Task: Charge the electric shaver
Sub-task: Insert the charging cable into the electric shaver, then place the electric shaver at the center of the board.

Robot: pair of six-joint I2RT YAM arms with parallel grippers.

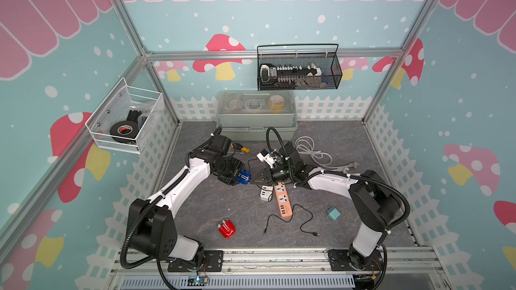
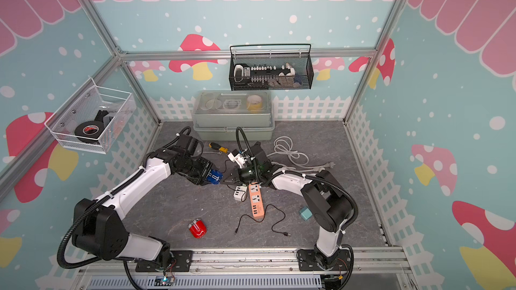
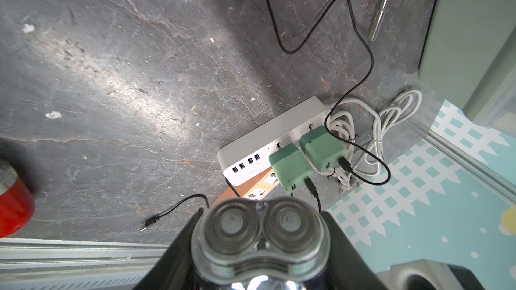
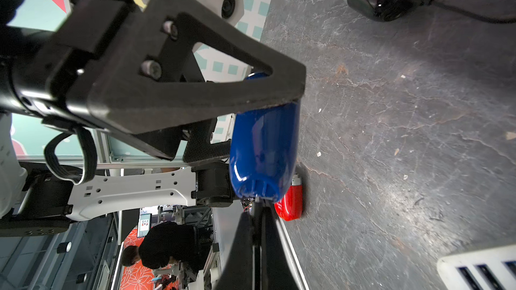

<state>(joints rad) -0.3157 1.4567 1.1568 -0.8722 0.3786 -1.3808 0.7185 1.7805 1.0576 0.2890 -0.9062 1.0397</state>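
Observation:
I need to use my left gripper to set the blue electric shaver, now hanging well above the mat, down on the bare floor mat (image 1: 217,193) (image 3: 90,20) behind the red shaver.
The blue electric shaver (image 1: 245,177) hangs well above the floor mat, and my left gripper (image 1: 242,177) is shut on its body. In the left wrist view its twin round cutter heads (image 3: 259,227) fill the space between the black fingers (image 3: 178,255). My right gripper (image 1: 255,181) is shut, and its tips (image 4: 257,213) press against the shaver's (image 4: 265,149) bottom end. A thin dark plug stub shows there. A black cable (image 3: 314,191) leads from a green adapter (image 3: 290,165) on the white power strip (image 3: 273,138) toward that end.
A red shaver (image 1: 226,228) lies near the front rail. An orange power strip (image 1: 283,200) and a loose black cable (image 1: 290,218) lie in the middle. A spare green adapter (image 1: 333,213), a white cord coil (image 1: 312,150), a screwdriver (image 1: 240,147) and a grey box (image 1: 257,118) lie around.

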